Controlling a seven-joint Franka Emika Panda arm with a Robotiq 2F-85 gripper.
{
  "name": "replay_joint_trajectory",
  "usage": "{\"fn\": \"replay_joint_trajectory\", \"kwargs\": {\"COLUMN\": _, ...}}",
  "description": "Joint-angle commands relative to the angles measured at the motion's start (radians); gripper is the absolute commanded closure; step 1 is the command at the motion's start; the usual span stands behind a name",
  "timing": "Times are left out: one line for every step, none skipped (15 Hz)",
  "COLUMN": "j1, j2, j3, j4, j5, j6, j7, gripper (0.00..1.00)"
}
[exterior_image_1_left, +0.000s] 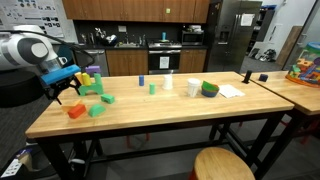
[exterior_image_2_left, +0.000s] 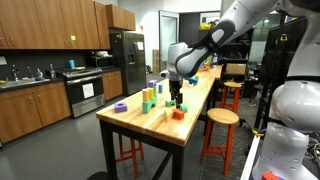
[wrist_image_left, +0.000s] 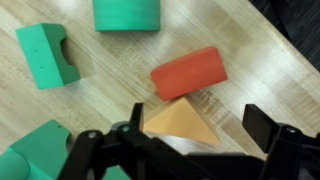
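Next, my gripper goes to the sides of the small notched green block (exterior_image_1_left: 108, 99) (wrist_image_left: 47, 56) between the red block and the blue cylinder and closes there.
My gripper (wrist_image_left: 200, 125) is open and hangs just over the wooden table (exterior_image_1_left: 160, 120), touching nothing. In the wrist view an orange triangular block (wrist_image_left: 180, 125) lies flat between its two dark fingers (wrist_image_left: 266, 125). A red block (wrist_image_left: 188, 72) lies just beyond the triangle, touching or almost touching its tip. Green blocks (wrist_image_left: 48, 55) lie around them. In both exterior views the gripper (exterior_image_1_left: 68, 93) (exterior_image_2_left: 177, 100) stands above the red and orange pieces (exterior_image_1_left: 76, 110) (exterior_image_2_left: 179, 114) near one end of the table.
More green blocks (exterior_image_1_left: 100, 105) and yellow blocks (exterior_image_1_left: 88, 78) sit near the gripper. Further along are a blue cylinder (exterior_image_1_left: 141, 79), white cups (exterior_image_1_left: 193, 88), a green bowl (exterior_image_1_left: 209, 89) and paper (exterior_image_1_left: 230, 91). A purple ring (exterior_image_2_left: 120, 107) lies near a corner. Stools (exterior_image_2_left: 222, 117) stand beside the table.
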Motion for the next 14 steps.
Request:
{"fn": "replay_joint_trajectory", "kwargs": {"j1": -0.035, "j2": 0.111, "j3": 0.001, "j4": 0.1, "j5": 0.022, "j6": 0.016, "j7": -0.105, "gripper": 0.0}}
{"fn": "replay_joint_trajectory", "kwargs": {"j1": -0.048, "j2": 0.125, "j3": 0.002, "j4": 0.113, "j5": 0.018, "j6": 0.018, "j7": -0.117, "gripper": 0.0}}
{"fn": "replay_joint_trajectory", "kwargs": {"j1": -0.061, "j2": 0.135, "j3": 0.002, "j4": 0.126, "j5": 0.016, "j6": 0.017, "j7": -0.126, "gripper": 0.0}}
{"fn": "replay_joint_trajectory", "kwargs": {"j1": -0.074, "j2": 0.141, "j3": 0.0, "j4": 0.134, "j5": 0.014, "j6": 0.021, "j7": -0.135, "gripper": 0.0}}
{"fn": "replay_joint_trajectory", "kwargs": {"j1": -0.088, "j2": 0.144, "j3": -0.002, "j4": 0.143, "j5": 0.011, "j6": 0.021, "j7": -0.141, "gripper": 0.0}}
{"fn": "replay_joint_trajectory", "kwargs": {"j1": -0.102, "j2": 0.145, "j3": -0.005, "j4": 0.15, "j5": 0.009, "j6": 0.023, "j7": -0.146, "gripper": 0.0}}
{"fn": "replay_joint_trajectory", "kwargs": {"j1": -0.115, "j2": 0.146, "j3": -0.008, "j4": 0.155, "j5": 0.009, "j6": 0.024, "j7": -0.154, "gripper": 0.0}}
{"fn": "replay_joint_trajectory", "kwargs": {"j1": -0.127, "j2": 0.148, "j3": -0.01, "j4": 0.161, "j5": 0.006, "j6": 0.025, "j7": -0.153, "gripper": 0.0}}
{"fn": "replay_joint_trajectory", "kwargs": {"j1": -0.135, "j2": 0.15, "j3": -0.011, "j4": 0.165, "j5": 0.01, "j6": 0.027, "j7": -0.159, "gripper": 0.0}}
{"fn": "replay_joint_trajectory", "kwargs": {"j1": -0.141, "j2": 0.15, "j3": -0.011, "j4": 0.166, "j5": 0.01, "j6": 0.032, "j7": -0.161, "gripper": 0.0}}
{"fn": "replay_joint_trajectory", "kwargs": {"j1": -0.145, "j2": 0.151, "j3": -0.01, "j4": 0.168, "j5": 0.014, "j6": 0.035, "j7": -0.163, "gripper": 0.0}}
{"fn": "replay_joint_trajectory", "kwargs": {"j1": -0.146, "j2": 0.15, "j3": -0.006, "j4": 0.166, "j5": 0.018, "j6": 0.043, "j7": -0.164, "gripper": 0.0}}
{"fn": "replay_joint_trajectory", "kwargs": {"j1": -0.144, "j2": 0.15, "j3": -0.002, "j4": 0.167, "j5": 0.017, "j6": 0.048, "j7": -0.157, "gripper": 0.0}}
{"fn": "replay_joint_trajectory", "kwargs": {"j1": -0.14, "j2": 0.153, "j3": 0.002, "j4": 0.167, "j5": 0.031, "j6": 0.056, "j7": -0.161, "gripper": 0.0}}
